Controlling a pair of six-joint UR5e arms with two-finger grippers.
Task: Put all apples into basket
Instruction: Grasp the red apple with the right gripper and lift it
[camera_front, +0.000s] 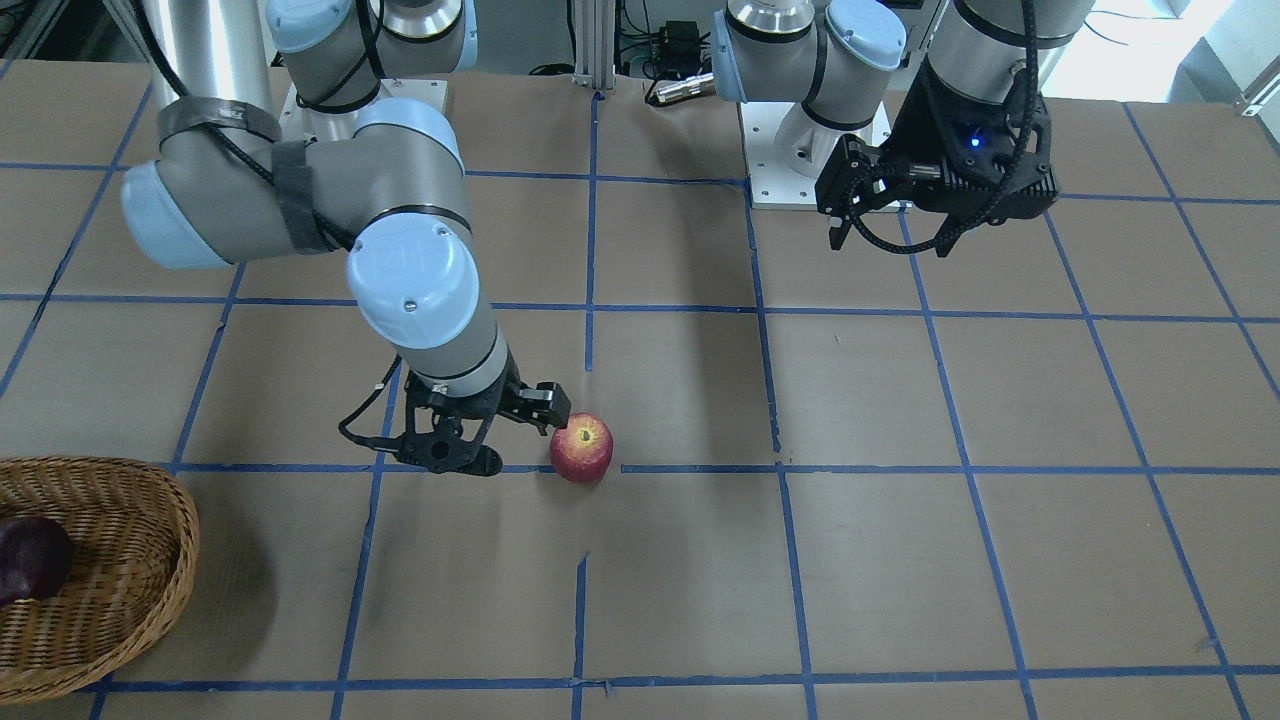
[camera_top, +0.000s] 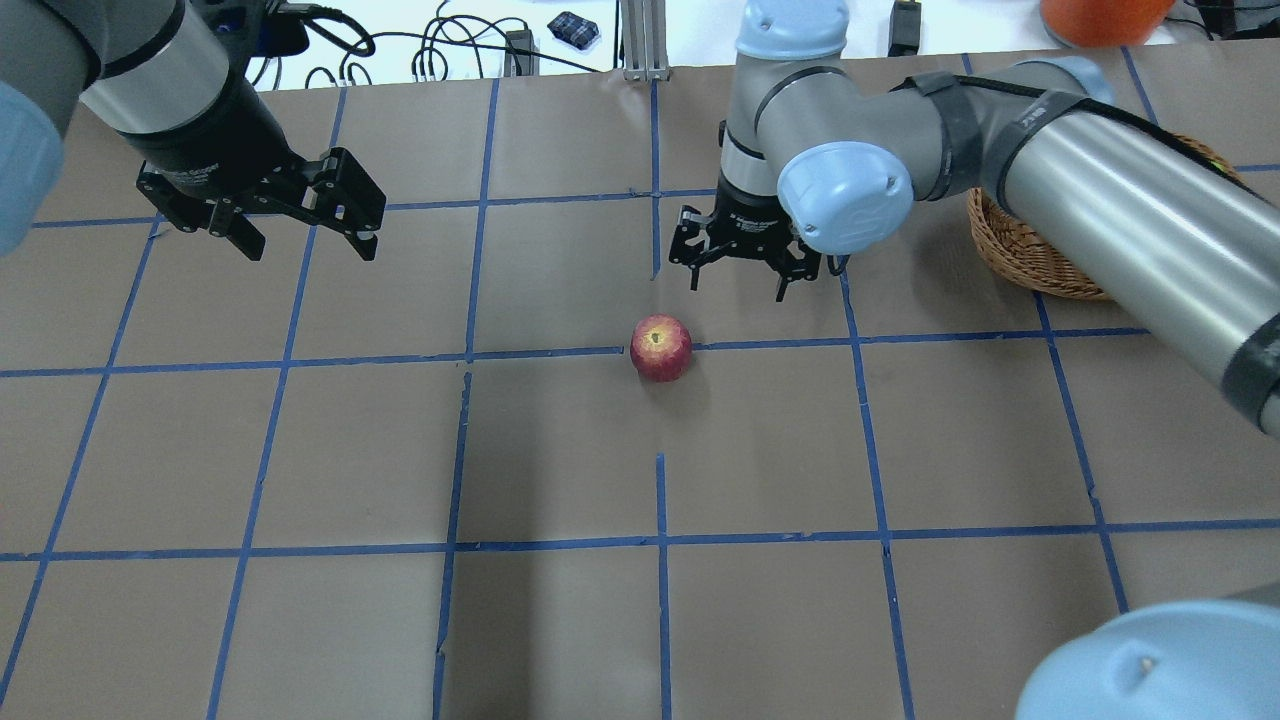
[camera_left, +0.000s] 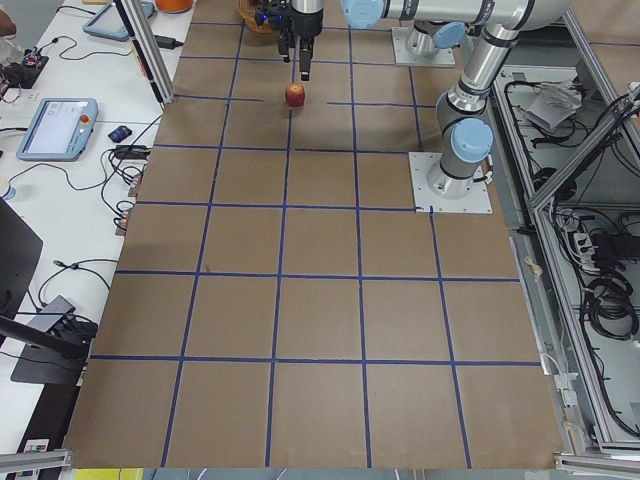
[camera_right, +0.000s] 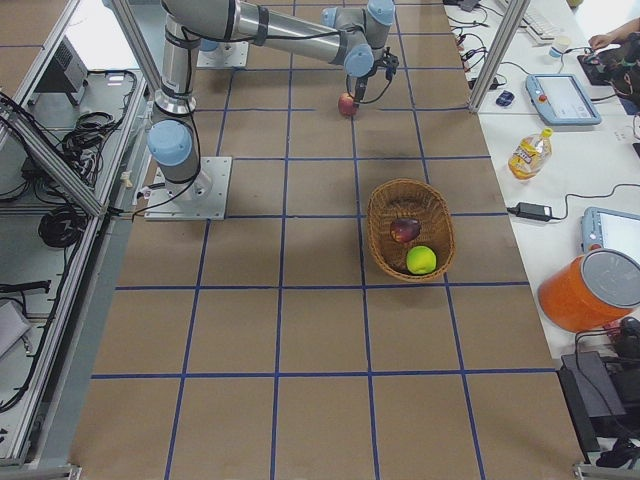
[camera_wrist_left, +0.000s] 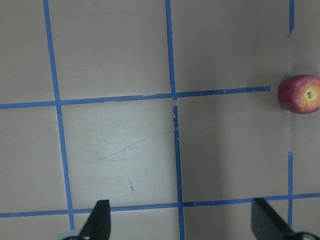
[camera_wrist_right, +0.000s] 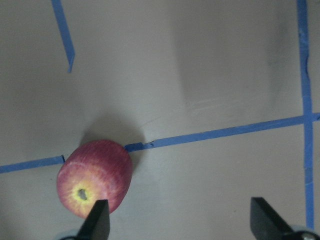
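I should close my right gripper around the middle of the red apple (camera_front: 582, 449) (camera_wrist_right: 95, 177), keeping its yellowish stem end centred between the fingers of that gripper.
A red apple (camera_front: 581, 447) with a yellowish stem end sits on the brown table near the middle (camera_top: 660, 348). My right gripper (camera_top: 738, 288) is open and empty, just beside and above the apple. In the right wrist view the apple (camera_wrist_right: 95, 177) lies by one fingertip (camera_wrist_right: 97, 222), off centre. The wicker basket (camera_right: 375, 225) stands on my right side and holds the purple apple (camera_right: 404, 230) and the green apple (camera_right: 421, 260). The basket's rim (camera_front: 185, 540) also shows in the front view. My left gripper (camera_top: 308, 245) is open and empty, raised far from the apple (camera_wrist_left: 300, 94).
The right arm's long link (camera_top: 1130, 200) is clear of the basket (camera_top: 1030, 255). The arms' base plates (camera_front: 815, 160) are at the robot's edge. An orange bucket (camera_right: 595, 290), a bottle (camera_right: 528, 152) and tablets are on a side bench beyond the table's far edge.
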